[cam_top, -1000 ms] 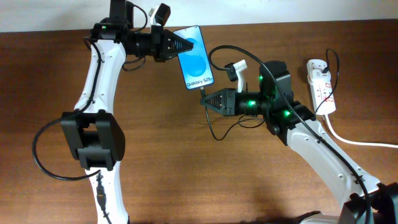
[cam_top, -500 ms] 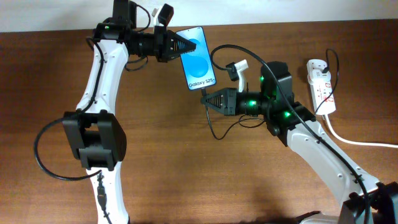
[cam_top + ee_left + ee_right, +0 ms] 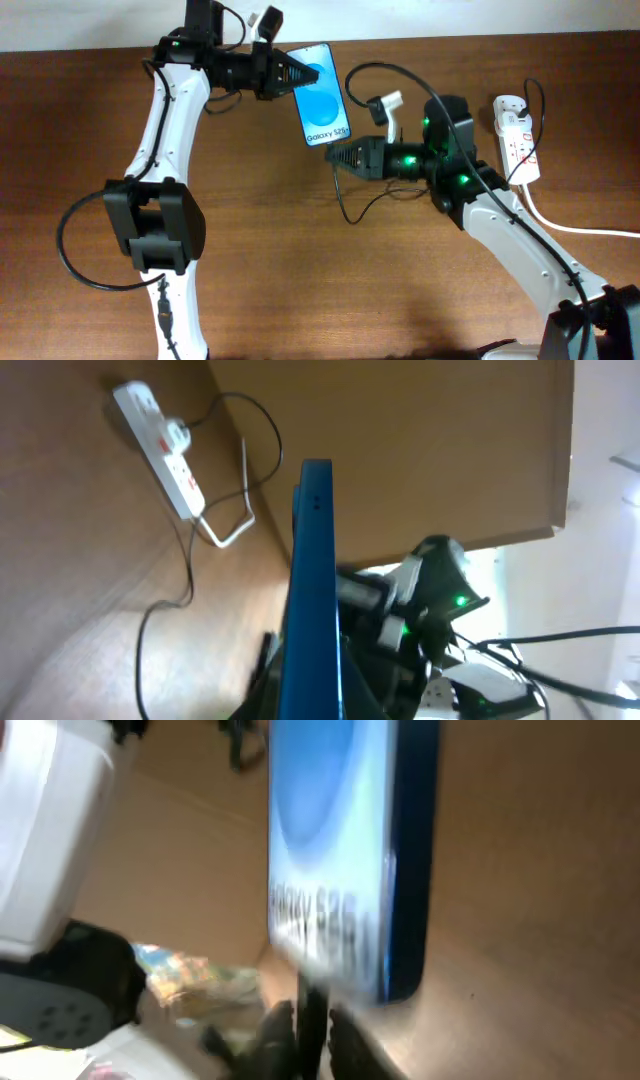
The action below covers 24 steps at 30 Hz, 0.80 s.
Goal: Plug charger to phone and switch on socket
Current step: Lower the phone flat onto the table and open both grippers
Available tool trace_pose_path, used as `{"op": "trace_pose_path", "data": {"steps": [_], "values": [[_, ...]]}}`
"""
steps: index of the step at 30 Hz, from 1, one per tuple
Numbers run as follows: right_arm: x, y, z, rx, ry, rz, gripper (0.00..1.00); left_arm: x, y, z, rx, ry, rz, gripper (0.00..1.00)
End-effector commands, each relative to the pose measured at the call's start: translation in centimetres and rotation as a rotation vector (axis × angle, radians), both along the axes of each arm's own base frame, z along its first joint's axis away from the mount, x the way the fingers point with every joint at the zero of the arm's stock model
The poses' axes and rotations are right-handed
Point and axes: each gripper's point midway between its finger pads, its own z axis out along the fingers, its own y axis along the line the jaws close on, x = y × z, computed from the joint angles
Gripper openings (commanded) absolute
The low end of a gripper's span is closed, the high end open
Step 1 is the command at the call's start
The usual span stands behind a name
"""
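Observation:
Next, my left gripper lets go of the phone flat on the brown wooden table (image 3: pixel 317 161), well clear of my right gripper's fingertips.
My left gripper (image 3: pixel 290 72) is shut on the top end of the phone (image 3: pixel 322 92), which has a bright blue screen with a white text band at its near end. The phone shows edge-on in the left wrist view (image 3: pixel 312 590) and close up in the right wrist view (image 3: pixel 340 850). My right gripper (image 3: pixel 338 155) is starting to open around the plug tip of the thin black charger cable (image 3: pixel 345 205), just below the phone's bottom edge (image 3: pixel 312 1010). The white socket strip (image 3: pixel 516 138) lies at the far right and shows in the left wrist view (image 3: pixel 165 452).
The socket's thick white cord (image 3: pixel 560 222) runs off to the right edge. The charger cable runs beneath my right arm (image 3: pixel 375 72) and hangs down onto the brown wooden table (image 3: pixel 300 280). My left arm's base (image 3: pixel 150 225) stands at the left.
My left gripper has moved the phone slightly right. My right gripper has moved slightly right and up, opening to let go of the plug just below the phone's bottom edge.

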Motion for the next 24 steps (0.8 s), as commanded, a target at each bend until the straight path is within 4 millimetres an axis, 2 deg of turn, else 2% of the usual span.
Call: {"op": "trace_pose_path", "data": {"steps": [1,5,11,13,15,16,17,20,21,24], "values": [[2.3,-1.9,1.2,-0.026,-0.060,-0.070,0.31,-1.9,-2.3,1.3,-0.052,0.003,-0.079,0.00],[2.6,-4.9,-0.6,-0.078,0.003,-0.119,0.36,-1.5,-1.7,1.3,-0.049,-0.004,-0.064,0.00],[2.8,-9.3,-0.3,-0.110,0.016,-0.216,0.43,-0.3,-1.5,-1.2,0.090,-0.053,0.005,0.00],[2.8,-11.3,-1.9,-0.154,0.089,-0.274,0.43,-0.2,-1.3,-3.0,0.183,-0.073,0.028,0.00],[2.5,-12.8,-3.5,-0.215,0.139,-0.316,0.44,-1.1,-0.8,-5.7,0.305,-0.078,0.016,0.00],[2.1,-12.9,-3.9,-0.241,0.112,-0.293,0.51,-1.2,-0.3,-7.5,0.374,-0.086,0.007,0.00],[2.0,-13.0,-4.3,-0.261,0.116,-0.296,0.54,-1.2,-0.1,-8.2,0.395,-0.100,-0.001,0.00],[1.7,-14.1,-6.1,-0.345,0.180,-0.348,0.55,-0.6,-0.2,-11.7,0.424,-0.069,-0.018,0.00],[1.3,-14.7,-7.0,-0.395,0.206,-0.365,0.57,0.0,-0.5,-14.6,0.429,-0.038,-0.030,0.00],[0.8,-15.1,-7.7,-0.433,0.218,-0.363,0.63,0.7,-0.8,-18.3,0.436,-0.011,-0.040,0.00]]}}
